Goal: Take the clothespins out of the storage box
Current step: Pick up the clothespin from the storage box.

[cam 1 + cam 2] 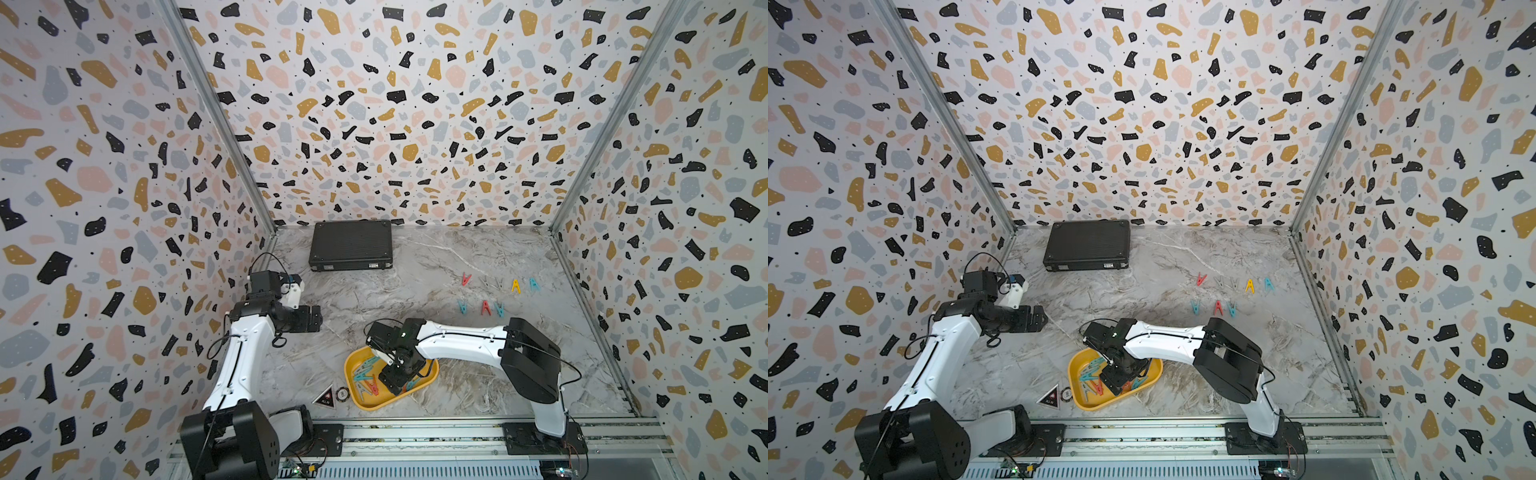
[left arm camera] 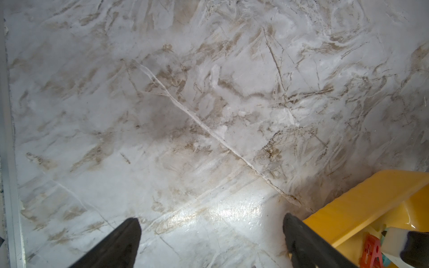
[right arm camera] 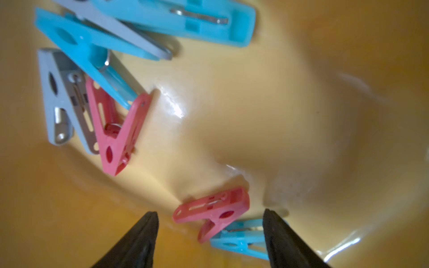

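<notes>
The red clothespin lies lengthwise across my right gripper's opening, on top of a teal clothespin, so I need to grab the red clothespin by its closed end [image 3: 238,201] and lift it.
The yellow storage box [image 1: 362,404] [image 1: 1087,405] sits near the table's front edge in both top views. Several teal, grey and red clothespins [image 1: 365,376] [image 1: 1092,374] lie in it. My right gripper [image 1: 398,383] [image 3: 210,214] reaches down into the box, open. A red clothespin [image 3: 213,212] lies loose between its fingers, on top of a teal one [image 3: 241,241]. More pins [image 3: 92,69] are piled further off. Several clothespins [image 1: 485,307] stand on the marble at the right. My left gripper [image 1: 313,318] [image 2: 211,218] hangs open over bare marble beside a corner of the box [image 2: 362,204].
A black latched case [image 1: 351,245] lies at the back, left of centre. A triangular sticker [image 1: 325,398] and a round token [image 1: 342,392] sit just left of the box. Patterned walls close in three sides, and metal rails run along the front.
</notes>
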`<state>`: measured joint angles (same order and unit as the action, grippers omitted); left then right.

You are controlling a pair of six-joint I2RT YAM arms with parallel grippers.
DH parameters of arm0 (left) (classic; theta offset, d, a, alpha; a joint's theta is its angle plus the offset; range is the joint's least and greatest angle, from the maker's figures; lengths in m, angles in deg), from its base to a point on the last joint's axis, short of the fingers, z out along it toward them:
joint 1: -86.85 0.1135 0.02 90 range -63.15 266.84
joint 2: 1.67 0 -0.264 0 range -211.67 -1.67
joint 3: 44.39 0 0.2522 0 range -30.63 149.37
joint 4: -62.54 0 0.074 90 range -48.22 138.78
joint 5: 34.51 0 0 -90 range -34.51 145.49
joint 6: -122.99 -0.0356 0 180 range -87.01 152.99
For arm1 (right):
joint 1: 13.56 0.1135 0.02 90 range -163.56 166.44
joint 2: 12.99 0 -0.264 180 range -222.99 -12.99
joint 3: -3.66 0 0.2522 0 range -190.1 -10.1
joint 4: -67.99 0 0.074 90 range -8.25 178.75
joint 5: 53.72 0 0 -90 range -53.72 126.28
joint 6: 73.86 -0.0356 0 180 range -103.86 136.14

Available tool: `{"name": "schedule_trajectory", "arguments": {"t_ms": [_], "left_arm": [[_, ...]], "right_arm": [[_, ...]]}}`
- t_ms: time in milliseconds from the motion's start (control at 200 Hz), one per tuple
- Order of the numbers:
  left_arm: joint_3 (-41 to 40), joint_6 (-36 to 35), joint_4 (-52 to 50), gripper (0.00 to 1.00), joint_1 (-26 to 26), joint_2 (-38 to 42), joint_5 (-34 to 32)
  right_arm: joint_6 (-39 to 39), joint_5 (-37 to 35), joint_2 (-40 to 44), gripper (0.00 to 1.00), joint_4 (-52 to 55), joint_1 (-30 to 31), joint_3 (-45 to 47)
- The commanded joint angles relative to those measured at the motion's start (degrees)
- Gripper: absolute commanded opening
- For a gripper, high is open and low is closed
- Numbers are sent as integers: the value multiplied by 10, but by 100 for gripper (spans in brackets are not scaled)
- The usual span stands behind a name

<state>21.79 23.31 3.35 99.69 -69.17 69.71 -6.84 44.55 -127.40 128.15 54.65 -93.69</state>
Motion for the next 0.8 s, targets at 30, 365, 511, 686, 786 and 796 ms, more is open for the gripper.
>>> {"name": "schedule_trajectory", "arguments": {"t_ms": [30, 365, 511, 686, 786, 796], "left_arm": [[8, -2, -1, 100, 3, 8, -1], [8, -2, -1, 100, 3, 10, -2], [8, -2, -1, 100, 3, 10, -3], [8, -3, 0, 100, 3, 10, -2], [7, -2, -1, 100, 3, 11, -2], [7, -2, -1, 100, 3, 11, -2]], "right_arm": [[-4, -16, -22, 71, 2, 0, -3], [-4, -54, -41, 36, -21, -23, -33], [2, -60, -42, 30, -22, -31, -53], [0, -76, -31, 25, -23, -33, -60], [0, -87, -22, 22, -23, -34, -58], [0, -89, -21, 22, -23, -34, -57]]}}
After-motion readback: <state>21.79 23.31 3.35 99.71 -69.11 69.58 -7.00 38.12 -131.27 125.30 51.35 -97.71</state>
